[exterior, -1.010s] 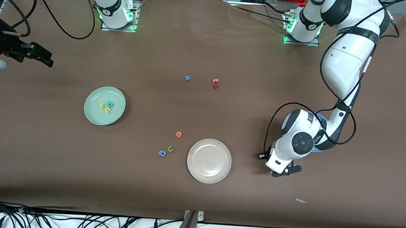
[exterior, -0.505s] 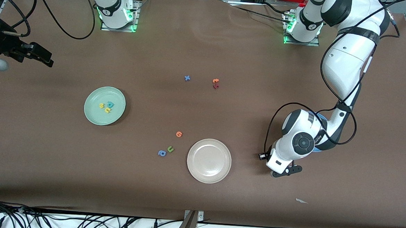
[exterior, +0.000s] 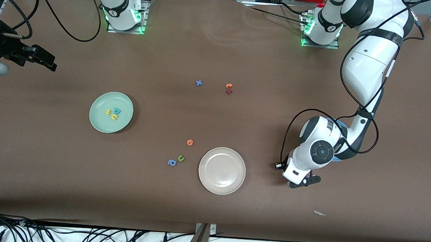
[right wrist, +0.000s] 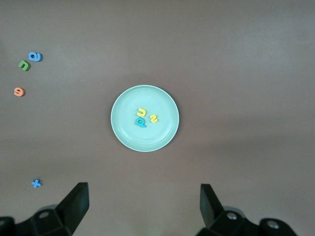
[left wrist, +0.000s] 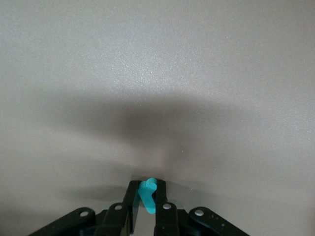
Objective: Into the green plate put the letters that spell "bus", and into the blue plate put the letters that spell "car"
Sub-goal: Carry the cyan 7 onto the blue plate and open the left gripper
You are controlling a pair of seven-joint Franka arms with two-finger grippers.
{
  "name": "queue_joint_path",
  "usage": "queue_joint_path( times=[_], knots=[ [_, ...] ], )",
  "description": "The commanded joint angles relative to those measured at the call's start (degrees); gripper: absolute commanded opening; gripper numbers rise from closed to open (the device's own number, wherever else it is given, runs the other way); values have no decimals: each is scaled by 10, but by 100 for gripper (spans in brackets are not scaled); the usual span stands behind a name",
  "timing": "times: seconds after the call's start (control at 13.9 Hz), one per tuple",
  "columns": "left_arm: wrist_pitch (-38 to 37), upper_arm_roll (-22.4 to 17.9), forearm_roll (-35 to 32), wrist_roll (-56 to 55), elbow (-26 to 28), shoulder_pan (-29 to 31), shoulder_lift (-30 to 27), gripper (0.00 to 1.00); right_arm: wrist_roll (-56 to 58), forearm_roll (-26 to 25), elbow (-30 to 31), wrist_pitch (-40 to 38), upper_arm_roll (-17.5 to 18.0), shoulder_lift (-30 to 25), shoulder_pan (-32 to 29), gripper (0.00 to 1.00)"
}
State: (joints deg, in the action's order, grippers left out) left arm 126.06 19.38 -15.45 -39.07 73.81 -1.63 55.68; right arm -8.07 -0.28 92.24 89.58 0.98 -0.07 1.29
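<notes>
My left gripper needs to release the teal letter close to the middle of the blue plate [exterior: 332, 143], which is there under my left arm. The letter is now low beside that plate.
My left gripper [exterior: 303, 181] is low at the table beside the blue plate [exterior: 340, 123], which the left arm mostly hides. It is shut on a small teal letter [left wrist: 148, 194] pinched upright between the fingers; I cannot tell which letter it is. The green plate [exterior: 98, 121] lies toward the right arm's end and holds a teal b [exterior: 117, 110], a yellow u [exterior: 108, 112] and a yellow s [exterior: 114, 117]. My right gripper [exterior: 41, 58] waits high up, open and empty. Its wrist view looks down on the green plate [right wrist: 123, 133].
A cream-white plate [exterior: 207, 158] lies near the table's middle. Beside it are an orange letter [exterior: 189, 142], a green u [exterior: 180, 158] and a blue a [exterior: 171, 162]. Farther from the camera lie a blue x [exterior: 198, 83], an orange letter [exterior: 228, 85] and a dark red one [exterior: 229, 92].
The left hand has shifted only very slightly at the table. The plates, loose letters and right arm have not moved.
</notes>
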Motion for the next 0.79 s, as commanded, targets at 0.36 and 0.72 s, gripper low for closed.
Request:
queue_joint_path(
  times=[0.36, 0.72],
  knots=[
    [-146, 6, 4, 120, -12, 46, -54, 5, 8, -1, -13, -11, 3, 2, -3, 100],
    [-301, 2, -4, 249, -4, 95, -86, 5, 8, -1, -13, -11, 3, 2, -3, 100]
  ],
)
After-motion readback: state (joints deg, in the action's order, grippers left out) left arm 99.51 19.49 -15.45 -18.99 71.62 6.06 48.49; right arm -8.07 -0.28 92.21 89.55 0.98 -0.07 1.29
